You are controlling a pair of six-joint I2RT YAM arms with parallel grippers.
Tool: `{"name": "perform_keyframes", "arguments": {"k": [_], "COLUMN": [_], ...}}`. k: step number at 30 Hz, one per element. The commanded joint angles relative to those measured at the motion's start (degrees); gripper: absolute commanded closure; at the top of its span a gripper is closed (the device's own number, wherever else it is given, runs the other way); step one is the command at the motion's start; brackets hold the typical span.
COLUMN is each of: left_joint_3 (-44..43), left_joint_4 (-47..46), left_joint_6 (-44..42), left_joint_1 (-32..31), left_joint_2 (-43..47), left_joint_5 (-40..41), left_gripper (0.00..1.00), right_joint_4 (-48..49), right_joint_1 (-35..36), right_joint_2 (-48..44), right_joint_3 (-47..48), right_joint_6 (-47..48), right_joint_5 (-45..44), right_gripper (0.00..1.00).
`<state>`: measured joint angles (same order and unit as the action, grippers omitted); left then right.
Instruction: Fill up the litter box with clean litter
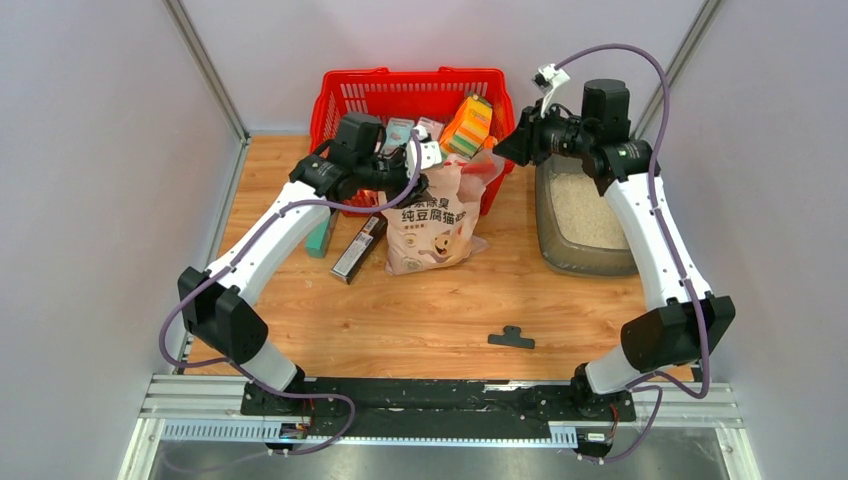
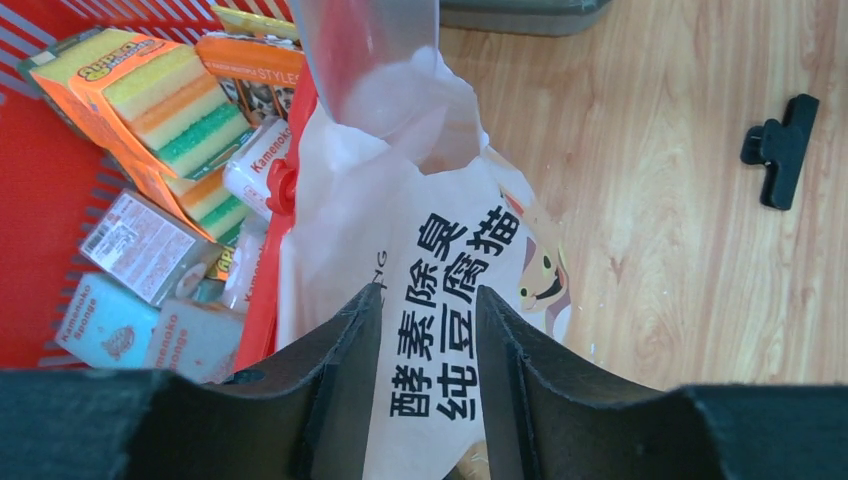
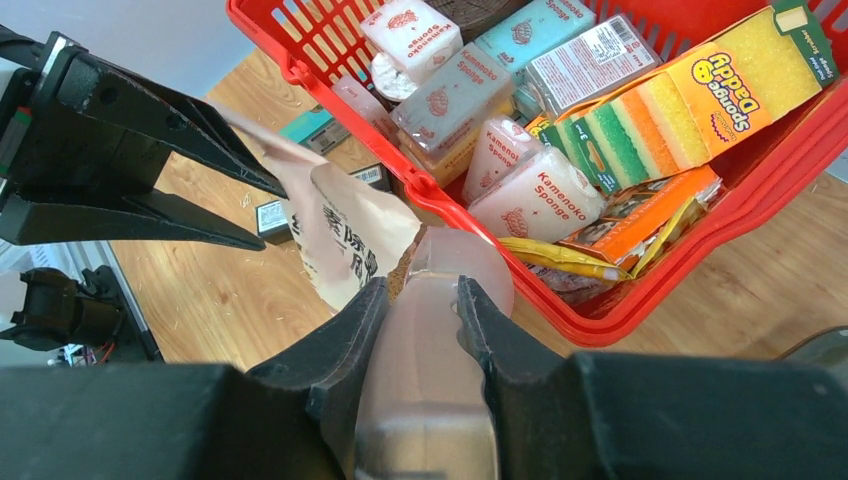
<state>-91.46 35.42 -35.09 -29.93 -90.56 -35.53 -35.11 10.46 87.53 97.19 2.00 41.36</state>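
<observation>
I need to pinch the bag's free edge (image 3: 298, 178) with my left gripper before the scoop digs in, as its fingers are open and the litter bag's opening hugs the scoop.
The litter box (image 1: 548, 228) is a grey-brown tray at the right of the table, with pale clean litter (image 1: 592, 210) lying in it. Its rim also shows in the left wrist view (image 2: 520, 15). A pinkish-cream litter bag (image 1: 430, 225) with a cartoon cat stands at the centre, leaning on the basket. My left gripper (image 2: 428, 292) is part open by the bag's wall (image 2: 440, 300) near its mouth. My right gripper (image 3: 420, 285) is shut on the handle of a clear plastic scoop (image 3: 430, 340), whose bowl (image 2: 370, 60) is at the bag's open mouth.
A red mesh basket (image 1: 350, 100) of sponge packs stands behind the bag. A black box (image 1: 358, 248) and a teal box (image 1: 322, 235) lie left of the bag. A black clip (image 1: 511, 338) lies on the wood in front.
</observation>
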Motion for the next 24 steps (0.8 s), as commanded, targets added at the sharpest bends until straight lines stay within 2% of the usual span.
{"name": "perform_keyframes", "arguments": {"k": [1,6,8,11,12,18,22,24], "left_joint_3": [-1.6,-1.4,-1.0,0.0,0.1,-4.7,-7.1,-10.4], "left_joint_4": [0.8,0.4,-1.4,-5.4,-6.1,2.2,6.7,10.3], "left_joint_6": [-0.2,1.4,2.2,3.5,2.9,-6.7,-9.5,-10.1], "left_joint_1": [-0.1,-0.1,-0.3,-0.6,-0.6,-0.5,-0.5,-0.5], "left_joint_2": [0.7,1.5,2.9,5.7,6.4,5.1,0.0,-3.5], "left_joint_5": [-1.6,-2.2,-2.3,-0.5,-0.1,2.1,2.8,3.1], "left_gripper": [0.57,0.75,0.75,0.46,0.42,0.35,0.33,0.33], "right_joint_4": [0.0,-2.1,-3.0,-3.5,-3.7,-4.0,-3.7,-3.7], "right_joint_1": [0.8,2.6,3.3,4.1,4.3,5.1,5.4,5.5], "right_joint_2": [-1.8,-1.9,-1.6,-1.0,-0.9,-0.3,-0.2,-0.2], "right_joint_3": [-0.7,-2.7,-2.9,-3.1,-3.2,-3.6,-4.1,-4.2], "right_joint_6": [2.6,5.5,6.9,7.4,7.3,6.2,5.6,5.2], "right_joint_5": [-0.8,-2.2,-3.1,-3.7,-3.5,-4.1,-2.9,-1.8], "right_gripper": [1.00,1.00,1.00,1.00,1.00,1.00,1.00,0.95]}}
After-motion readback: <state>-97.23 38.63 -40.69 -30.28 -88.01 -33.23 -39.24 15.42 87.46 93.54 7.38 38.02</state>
